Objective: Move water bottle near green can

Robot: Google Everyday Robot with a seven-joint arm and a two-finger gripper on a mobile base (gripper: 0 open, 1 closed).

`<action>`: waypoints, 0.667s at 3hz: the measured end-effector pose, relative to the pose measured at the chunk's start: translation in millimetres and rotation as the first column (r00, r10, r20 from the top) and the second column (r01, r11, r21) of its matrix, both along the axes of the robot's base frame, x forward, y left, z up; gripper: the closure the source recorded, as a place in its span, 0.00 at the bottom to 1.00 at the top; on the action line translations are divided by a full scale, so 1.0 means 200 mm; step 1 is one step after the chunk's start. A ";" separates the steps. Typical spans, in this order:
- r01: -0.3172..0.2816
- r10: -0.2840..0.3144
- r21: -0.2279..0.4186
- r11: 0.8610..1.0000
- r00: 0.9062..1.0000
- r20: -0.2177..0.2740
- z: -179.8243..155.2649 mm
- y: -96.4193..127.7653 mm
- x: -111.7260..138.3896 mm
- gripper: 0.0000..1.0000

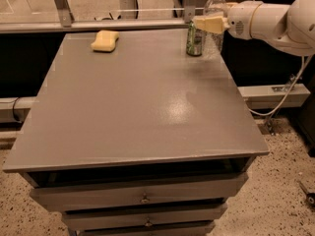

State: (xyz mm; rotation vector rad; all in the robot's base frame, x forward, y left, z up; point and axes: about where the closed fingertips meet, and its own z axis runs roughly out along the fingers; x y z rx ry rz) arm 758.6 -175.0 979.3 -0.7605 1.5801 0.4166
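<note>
My gripper needs to set the water bottle, now upright very close to the green can, down on the grey table's far corner, between the green can and the table's side edge [210, 58].
The water bottle [215, 6] is clear with a white cap and stands upright at the far right corner of the grey table [133, 102]. My gripper [205, 23], with pale yellow fingers on a white arm [268, 21] reaching in from the right, is shut around the bottle's middle. The green can [195, 39] stands upright just to the left of the bottle, under the fingertips and very close to the bottle. I cannot tell whether the bottle's base rests on the table.
A yellow sponge [105, 40] lies at the far left of the table. Drawers [142, 198] sit below the front edge. A rail [98, 24] runs behind the table. A cable [283, 97] hangs to the right.
</note>
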 end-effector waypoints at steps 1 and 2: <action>0.039 -0.039 0.021 0.999 0.999 0.009 -0.05 -0.03 0.05 1.00; 0.058 -0.060 0.051 0.997 0.997 0.046 -0.09 -0.04 0.13 1.00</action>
